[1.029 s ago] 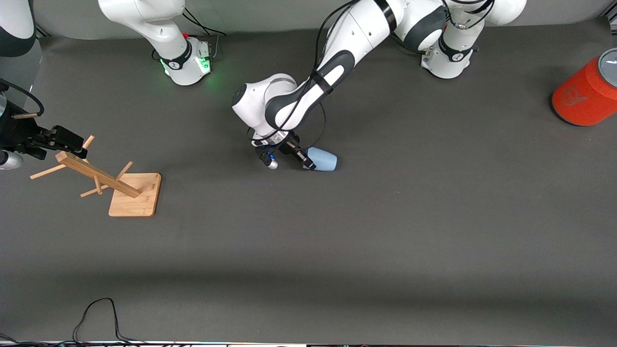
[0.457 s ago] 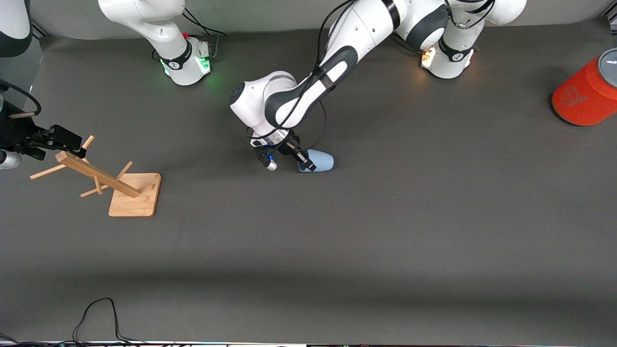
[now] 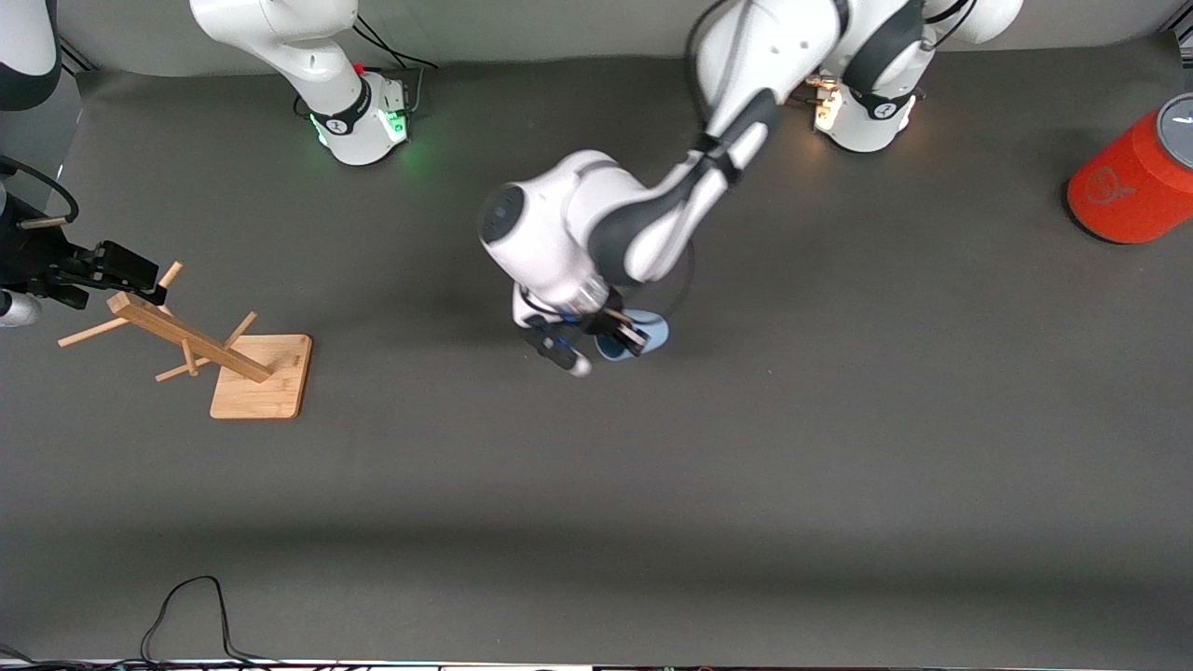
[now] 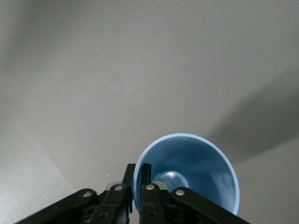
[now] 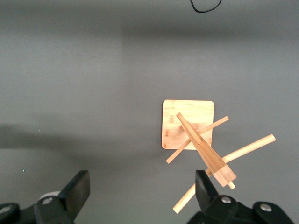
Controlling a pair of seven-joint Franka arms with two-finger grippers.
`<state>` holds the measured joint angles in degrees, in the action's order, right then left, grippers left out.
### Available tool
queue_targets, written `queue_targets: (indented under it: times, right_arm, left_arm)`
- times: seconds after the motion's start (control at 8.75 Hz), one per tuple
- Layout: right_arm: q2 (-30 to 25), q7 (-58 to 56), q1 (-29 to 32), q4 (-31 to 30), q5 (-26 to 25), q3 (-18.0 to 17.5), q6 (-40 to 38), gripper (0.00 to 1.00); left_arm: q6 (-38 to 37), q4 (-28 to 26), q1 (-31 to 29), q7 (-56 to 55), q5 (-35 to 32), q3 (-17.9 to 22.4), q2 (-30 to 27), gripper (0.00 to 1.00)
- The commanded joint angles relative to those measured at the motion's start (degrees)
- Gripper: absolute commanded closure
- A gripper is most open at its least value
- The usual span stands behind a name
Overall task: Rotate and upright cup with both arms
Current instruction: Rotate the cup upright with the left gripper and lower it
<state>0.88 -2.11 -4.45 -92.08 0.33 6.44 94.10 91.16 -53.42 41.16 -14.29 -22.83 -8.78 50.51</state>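
Note:
The robot's left gripper will set the pale-blue cup upright on the bare table (image 3: 637,353) between the peg rack and the red-orange cylinder.
The pale-blue cup (image 3: 648,332) is near the middle of the table, mostly hidden under the left arm's wrist. My left gripper (image 3: 623,337) is shut on its rim. In the left wrist view the cup (image 4: 196,163) turns its open mouth toward the camera, and the left gripper (image 4: 138,171) pinches the rim with one finger inside and one outside. My right gripper (image 3: 126,272) waits open and empty over the upright wooden peg rack (image 3: 186,335) at the right arm's end of the table. In the right wrist view the right gripper (image 5: 142,189) has its fingers wide apart.
The rack's square wooden base (image 3: 263,377) also shows in the right wrist view (image 5: 187,122). A red-orange cylinder (image 3: 1132,182) with a grey top stands at the left arm's end. A black cable (image 3: 186,606) loops at the table edge nearest the front camera.
The left arm has risen and turned, carrying the cup a little toward the front camera; the cup is now more hidden under the wrist. The right arm has not moved.

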Motion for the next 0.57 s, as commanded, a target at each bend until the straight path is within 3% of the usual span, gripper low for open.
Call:
queue_targets:
  times: [0.0,0.11,0.34,0.46]
  right_arm:
    - [-0.09,0.35,0.06,0.41,1.16,0.24,-0.76,0.0]
    - [-0.09,0.35,-0.03,0.41,1.16,0.24,-0.76,0.0]
    - [-0.09,0.35,-0.12,0.41,1.16,0.24,-0.94,0.0]
    - [-0.09,0.35,-0.12,0.41,1.07,0.24,-1.02,0.0]
  left_arm:
    - [4.08,-3.6,-6.59,2.33,8.55,-0.8,-5.49,1.0]
    - [8.38,-8.15,-7.67,2.33,10.68,-0.89,-8.3,1.0]
    - [27.82,-31.18,-12.05,2.33,16.56,-0.89,-19.17,1.0]
    - [36.98,-40.1,-12.25,2.16,19.11,-0.8,-22.53,1.0]
